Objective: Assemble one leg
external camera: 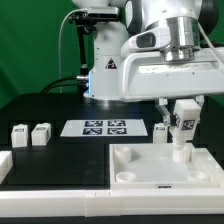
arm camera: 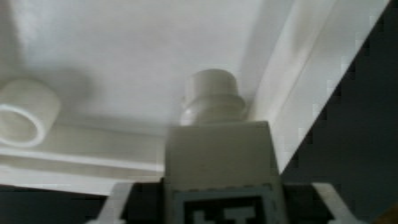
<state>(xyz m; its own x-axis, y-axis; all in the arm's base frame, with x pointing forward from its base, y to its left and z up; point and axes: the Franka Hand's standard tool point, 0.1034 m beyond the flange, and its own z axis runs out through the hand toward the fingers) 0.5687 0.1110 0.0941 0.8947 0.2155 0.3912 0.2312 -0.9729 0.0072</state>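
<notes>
My gripper will release the leg, now upright over the white piece, in the white piece's front corner socket (external camera: 197,177), across from the side of the two standing legs.
My gripper (external camera: 183,122) is shut on a white square leg (external camera: 182,135) with a black-and-white tag, held upright over the far right corner of the large flat white square piece (external camera: 150,172). In the wrist view the leg (arm camera: 217,150) fills the middle, its round peg (arm camera: 212,92) pointing down at the white piece (arm camera: 125,60) near its corner wall. A round corner socket (arm camera: 25,110) shows to one side. Whether the peg touches the surface I cannot tell. Three more legs stand on the table: two (external camera: 30,134) at the exterior view's left, one (external camera: 160,129) beside my gripper.
The marker board (external camera: 103,127) lies on the black table behind the white piece. A white L-shaped fence edge (external camera: 4,165) runs along the exterior view's left and front. The robot base (external camera: 105,60) stands at the back.
</notes>
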